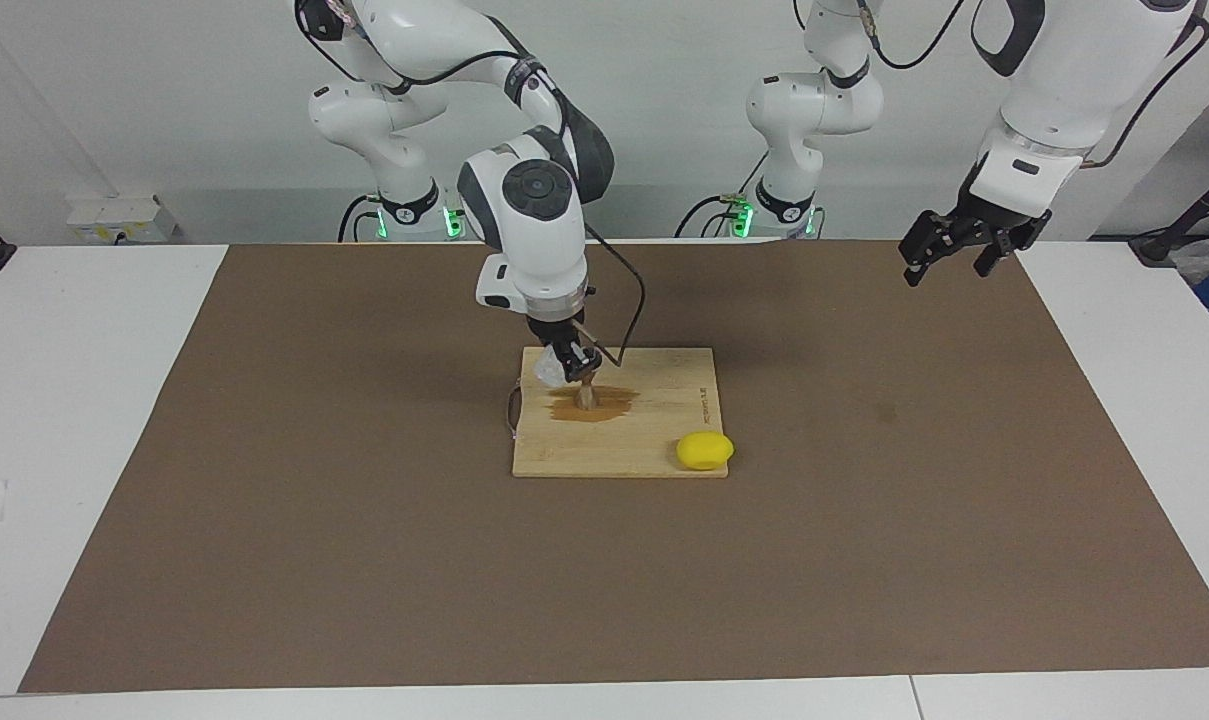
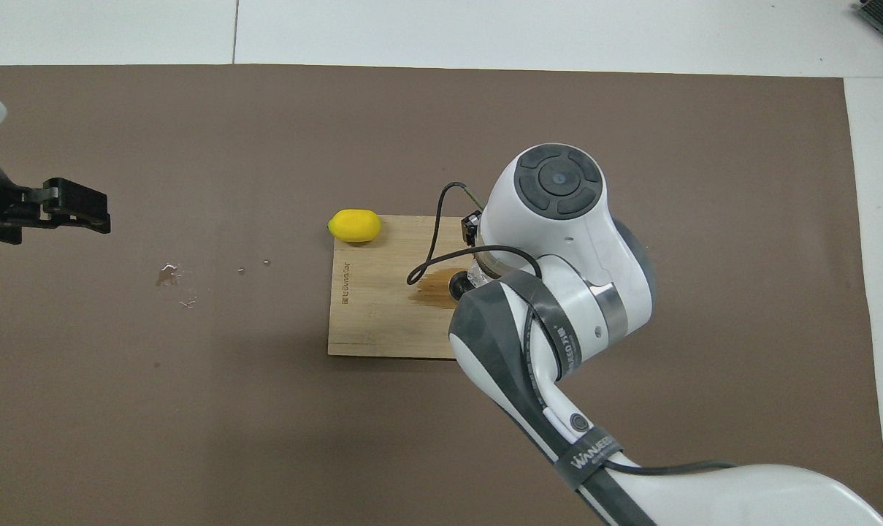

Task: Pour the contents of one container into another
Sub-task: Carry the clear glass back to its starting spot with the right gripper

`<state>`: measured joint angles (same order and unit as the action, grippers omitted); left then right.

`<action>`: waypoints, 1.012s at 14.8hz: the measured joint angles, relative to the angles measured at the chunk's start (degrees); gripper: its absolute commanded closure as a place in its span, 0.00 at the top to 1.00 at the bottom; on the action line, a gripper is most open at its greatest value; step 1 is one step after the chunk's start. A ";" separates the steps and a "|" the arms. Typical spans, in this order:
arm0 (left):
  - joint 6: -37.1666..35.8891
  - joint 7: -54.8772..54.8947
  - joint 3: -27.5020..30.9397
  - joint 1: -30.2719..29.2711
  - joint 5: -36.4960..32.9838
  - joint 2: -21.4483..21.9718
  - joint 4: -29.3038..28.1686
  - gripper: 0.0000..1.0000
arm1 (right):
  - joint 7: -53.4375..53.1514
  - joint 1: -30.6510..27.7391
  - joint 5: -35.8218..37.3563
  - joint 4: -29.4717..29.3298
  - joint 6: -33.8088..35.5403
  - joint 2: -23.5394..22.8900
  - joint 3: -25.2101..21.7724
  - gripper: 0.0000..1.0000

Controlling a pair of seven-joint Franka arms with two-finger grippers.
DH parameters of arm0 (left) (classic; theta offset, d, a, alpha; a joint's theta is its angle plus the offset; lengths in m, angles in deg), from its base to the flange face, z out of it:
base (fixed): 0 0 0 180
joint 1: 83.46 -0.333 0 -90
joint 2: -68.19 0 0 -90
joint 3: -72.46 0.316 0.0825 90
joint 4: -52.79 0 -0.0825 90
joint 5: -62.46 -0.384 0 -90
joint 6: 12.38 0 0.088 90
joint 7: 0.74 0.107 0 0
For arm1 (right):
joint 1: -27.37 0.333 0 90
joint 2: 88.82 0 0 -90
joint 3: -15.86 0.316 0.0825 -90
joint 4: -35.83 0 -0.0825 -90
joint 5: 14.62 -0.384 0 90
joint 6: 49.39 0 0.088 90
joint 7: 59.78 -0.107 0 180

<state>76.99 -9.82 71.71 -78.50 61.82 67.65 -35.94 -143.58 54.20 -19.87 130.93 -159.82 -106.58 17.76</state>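
The robot's right gripper should set the clear glass tumbler down on the bare brown mat, across the board (image 2: 677, 271) from the lemon.
My right gripper (image 1: 570, 364) is shut on the clear glass tumbler (image 1: 548, 371), which it holds tilted just above the wooden board (image 1: 654, 400). The tumbler's mouth leans toward the small metal jigger (image 1: 586, 397), which stands upright on the board in a brown wet patch (image 1: 609, 405). From overhead the right arm covers the tumbler, and only the jigger (image 2: 456, 288) peeks out beside the wrist. My left gripper (image 1: 952, 254) hangs open and empty over the mat at the left arm's end, also in the overhead view (image 2: 76, 209).
A yellow lemon (image 1: 705, 450) lies at the board's corner farthest from the robots, toward the left arm's end. A brown mat (image 1: 364, 560) covers the table. Small wet spots (image 2: 169, 276) mark the mat below the left gripper.
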 measured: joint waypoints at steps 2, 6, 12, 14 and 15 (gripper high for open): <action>-0.12 0.33 0.00 -0.02 0.00 0.00 0.00 1.00 | 0.75 -1.47 -3.85 0.06 0.00 0.00 -0.02 0.00; -0.15 0.43 0.00 -0.03 0.00 0.00 0.00 1.00 | 7.41 -8.66 -16.57 1.85 -0.25 -0.01 -0.20 0.00; -0.19 0.52 -0.66 -1.45 0.00 0.00 0.00 1.00 | 22.59 -23.07 -30.08 9.65 -0.21 0.29 -0.35 0.00; -0.19 0.61 -1.35 -2.37 0.00 0.00 0.00 1.00 | 27.43 -26.97 -31.53 11.88 -0.01 0.37 -0.36 0.00; -0.19 0.61 -1.50 -2.50 0.00 0.00 0.00 1.00 | 30.20 -28.90 -32.16 12.80 0.40 0.34 -0.34 0.00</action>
<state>76.80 -9.21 70.21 -80.99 61.82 67.65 -35.95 -113.39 25.30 -52.03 143.74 -159.42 -106.23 17.42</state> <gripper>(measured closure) 0.000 0.493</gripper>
